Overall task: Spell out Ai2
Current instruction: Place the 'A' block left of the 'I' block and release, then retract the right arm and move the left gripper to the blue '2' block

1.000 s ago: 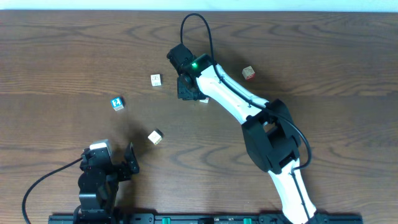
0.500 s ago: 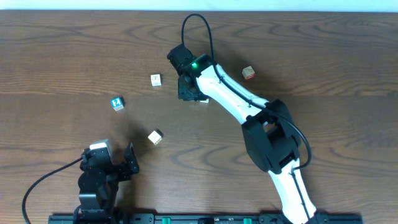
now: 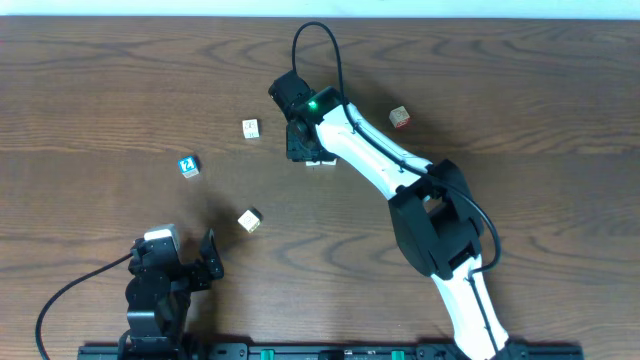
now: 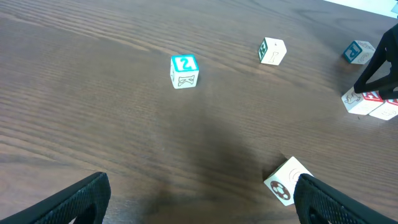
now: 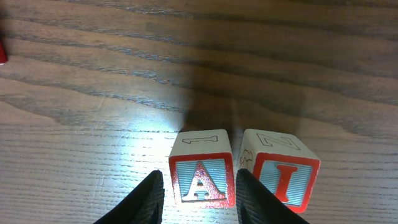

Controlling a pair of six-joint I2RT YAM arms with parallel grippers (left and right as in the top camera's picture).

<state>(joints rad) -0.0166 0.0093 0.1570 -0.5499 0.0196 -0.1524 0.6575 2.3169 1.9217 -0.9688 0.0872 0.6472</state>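
Observation:
The blue 2 block [image 3: 190, 168] [image 4: 185, 73] completes the word after the A and I blocks, so my left gripper will close on its sides.
In the right wrist view, the red-framed A block [image 5: 200, 177] stands on the table with the I block [image 5: 283, 177] just to its right. My right gripper [image 5: 198, 193] straddles the A block with a thin gap on the left, so it is open. In the overhead view this gripper [image 3: 305, 148] covers most of the pair [image 3: 320, 161]. The blue 2 block [image 3: 187, 166] lies apart to the left and also shows in the left wrist view [image 4: 184, 71]. My left gripper [image 3: 205, 262] is open and empty near the front left.
A white block [image 3: 250, 128] lies left of the right gripper. A block with a ball picture [image 3: 249, 220] lies near the left gripper's right finger [image 4: 287, 181]. A reddish block [image 3: 400, 117] sits right of the right arm.
The blocks under the right gripper show slightly further left than before. The left arm has not moved.

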